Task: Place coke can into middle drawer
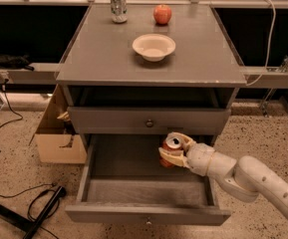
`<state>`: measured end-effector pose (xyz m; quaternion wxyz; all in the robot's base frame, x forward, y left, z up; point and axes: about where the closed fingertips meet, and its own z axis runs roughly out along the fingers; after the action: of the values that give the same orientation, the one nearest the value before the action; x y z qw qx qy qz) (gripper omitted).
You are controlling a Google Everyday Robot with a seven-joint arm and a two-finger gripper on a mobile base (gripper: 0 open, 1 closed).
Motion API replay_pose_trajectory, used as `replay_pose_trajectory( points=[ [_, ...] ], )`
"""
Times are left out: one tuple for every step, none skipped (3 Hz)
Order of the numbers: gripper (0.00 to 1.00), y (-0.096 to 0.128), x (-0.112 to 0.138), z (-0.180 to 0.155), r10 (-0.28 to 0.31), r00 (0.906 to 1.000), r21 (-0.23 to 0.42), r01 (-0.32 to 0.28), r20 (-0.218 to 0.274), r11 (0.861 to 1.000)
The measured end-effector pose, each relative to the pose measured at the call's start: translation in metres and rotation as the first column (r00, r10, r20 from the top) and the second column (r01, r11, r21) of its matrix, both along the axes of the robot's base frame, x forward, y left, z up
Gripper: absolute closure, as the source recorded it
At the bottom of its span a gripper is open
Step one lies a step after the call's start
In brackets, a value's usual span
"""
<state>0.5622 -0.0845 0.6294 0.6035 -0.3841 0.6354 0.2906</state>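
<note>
Next, I let the coke can go from my gripper on the open middle drawer's bottom (170,186), toward the side of the drawer that is nearer my arm.
The coke can (172,146), red with a silver top, is held in my gripper (174,151), which is shut on it. The arm (243,176) reaches in from the lower right. The can hangs over the right rear part of the open middle drawer (146,213), just below the closed upper drawer (148,120) with its round knob. The open drawer's inside holds nothing else.
On the cabinet top (103,59) stand a silver-white can (118,6), a red apple (162,14) and a white bowl (154,47). A cardboard box (59,141) sits on the floor at the left. Black cables (39,210) lie at the lower left.
</note>
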Motion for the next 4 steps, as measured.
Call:
replay_pose_trajectory(
  points=[
    [1.0,0.005,0.001,-0.062,0.013,0.9998,-0.004,-0.014,-0.015,1.0],
    [1.0,0.003,0.003,-0.093,0.014,0.9994,-0.021,-0.015,-0.032,1.0],
    [1.0,-0.011,0.003,-0.131,-0.014,0.9978,-0.011,0.013,-0.065,1.0],
    [1.0,-0.028,-0.001,-0.17,-0.051,0.9918,0.012,0.052,-0.118,0.999]
  ],
)
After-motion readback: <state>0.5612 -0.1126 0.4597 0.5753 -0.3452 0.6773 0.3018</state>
